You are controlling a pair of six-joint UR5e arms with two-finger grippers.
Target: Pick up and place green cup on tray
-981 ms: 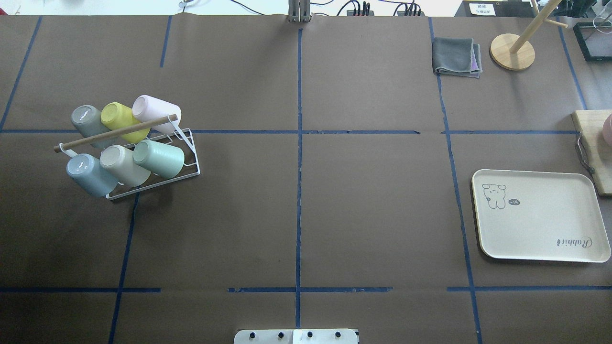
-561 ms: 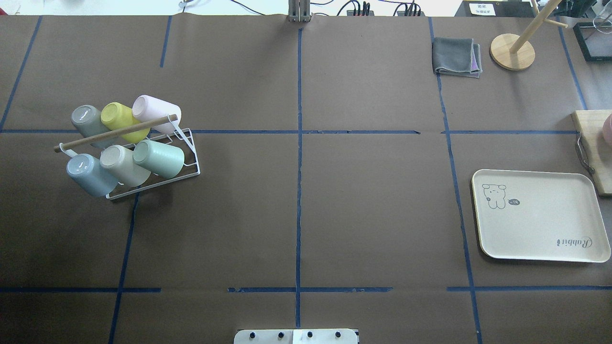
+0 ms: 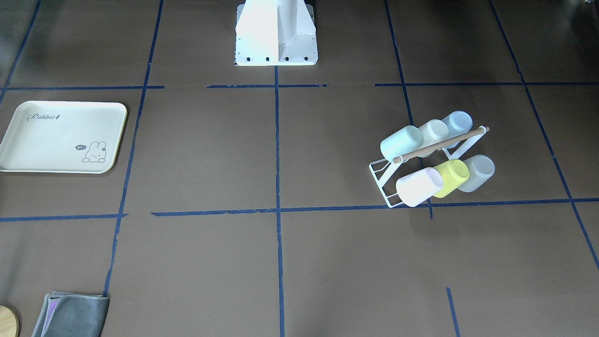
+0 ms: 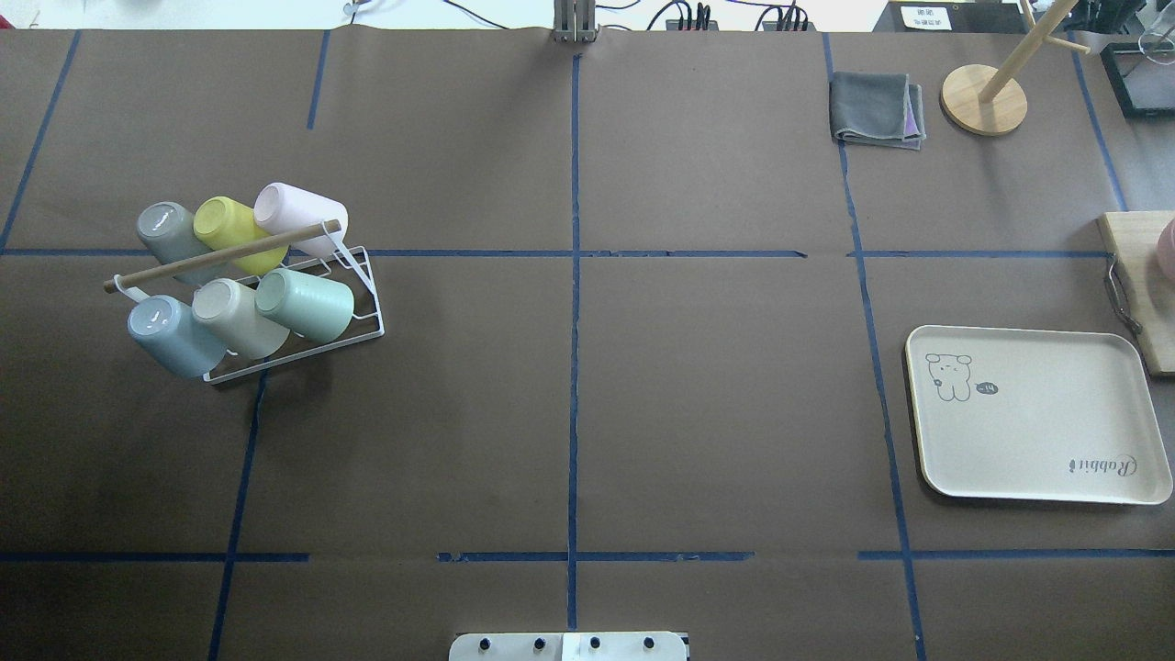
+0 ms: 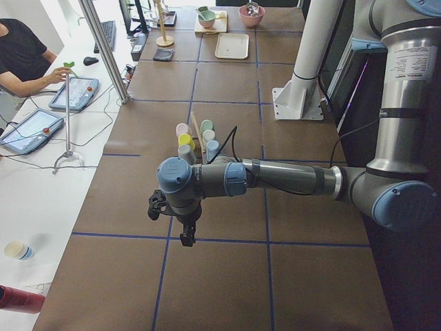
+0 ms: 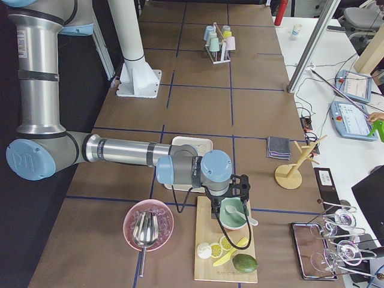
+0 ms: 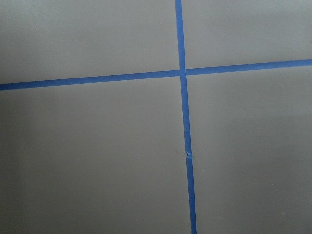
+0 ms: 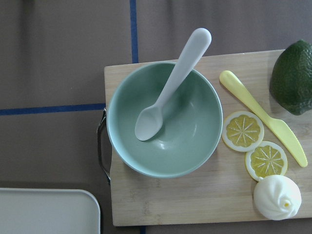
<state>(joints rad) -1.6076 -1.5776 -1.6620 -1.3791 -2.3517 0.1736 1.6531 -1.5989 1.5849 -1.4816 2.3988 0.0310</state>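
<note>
The robot's right gripper should next move to the cream tray and close on the tray's rim [image 3: 8, 131], halfway along the short side beside the wooden board.
The green cup [image 4: 307, 305] lies tilted on a white wire rack [image 4: 365, 321] with several other cups, at the table's left; it also shows in the front view [image 3: 401, 142]. The cream tray [image 4: 1033, 431] lies bare at the right, also in the front view [image 3: 56, 140]. My left gripper [image 5: 186, 238] shows only in the exterior left view, open over bare table away from the rack. My right gripper [image 6: 239, 187] shows only in the exterior right view, open over a green bowl [image 8: 163, 122] beside the tray.
A yellow-green cup [image 4: 229, 229] and a pale blue cup [image 4: 170, 335] share the rack. A wooden board [image 8: 204, 204] by the tray holds the bowl, a spoon [image 8: 170, 87], lemon slices and an avocado [image 8: 292, 75]. A grey cloth [image 4: 877, 108] and a wooden stand [image 4: 982, 99] lie at the back right.
</note>
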